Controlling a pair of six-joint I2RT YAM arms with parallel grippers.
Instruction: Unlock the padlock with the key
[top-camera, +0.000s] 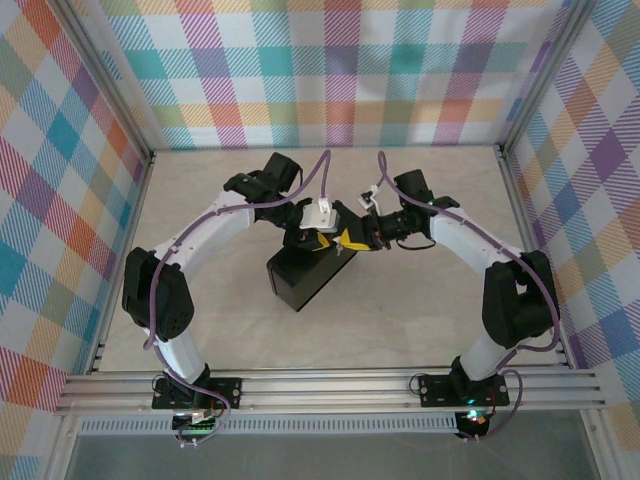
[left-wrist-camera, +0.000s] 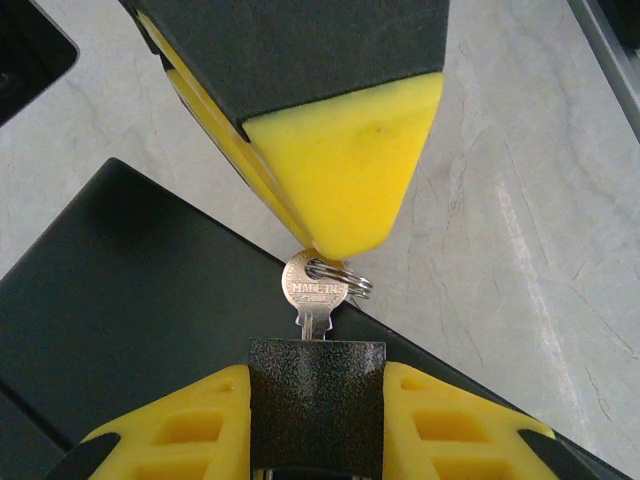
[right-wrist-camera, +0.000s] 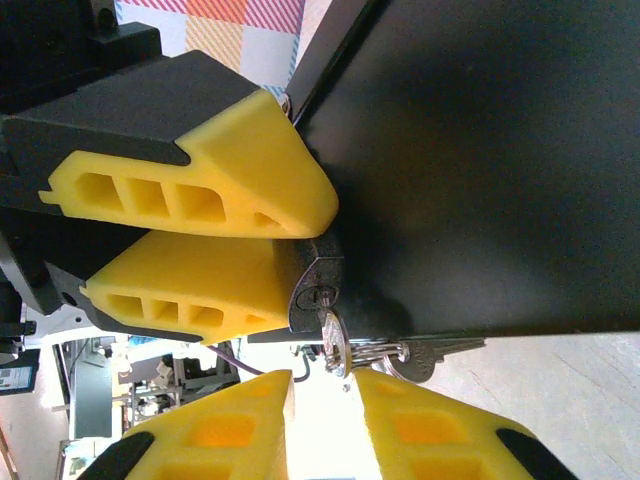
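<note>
The robot's right gripper is rolled over while the key's head lies flat in the padlock, so it should back away, roll level and pinch the head's edges (left-wrist-camera: 288, 284).
In the left wrist view my left gripper (left-wrist-camera: 316, 378) is shut on the black padlock (left-wrist-camera: 316, 410), one yellow finger on each side of it. The small silver key (left-wrist-camera: 313, 290) sits in the padlock's keyhole, with its ring (left-wrist-camera: 350, 280) hanging from the head. My right gripper (right-wrist-camera: 325, 388) is open by a narrow gap. The key's head (right-wrist-camera: 333, 338) stands edge-on just at the mouth of that gap, with the padlock (right-wrist-camera: 318, 272) behind it. A yellow fingertip (left-wrist-camera: 350, 170) of the right gripper touches the top of the key's head. From above, both grippers (top-camera: 318, 240) (top-camera: 352, 240) meet mid-table.
A black box (top-camera: 300, 282) lies on the pale table (top-camera: 420, 320) under both grippers. A second key (right-wrist-camera: 445, 350) hangs from the ring. Checked walls and an aluminium frame (top-camera: 330, 385) enclose the table.
</note>
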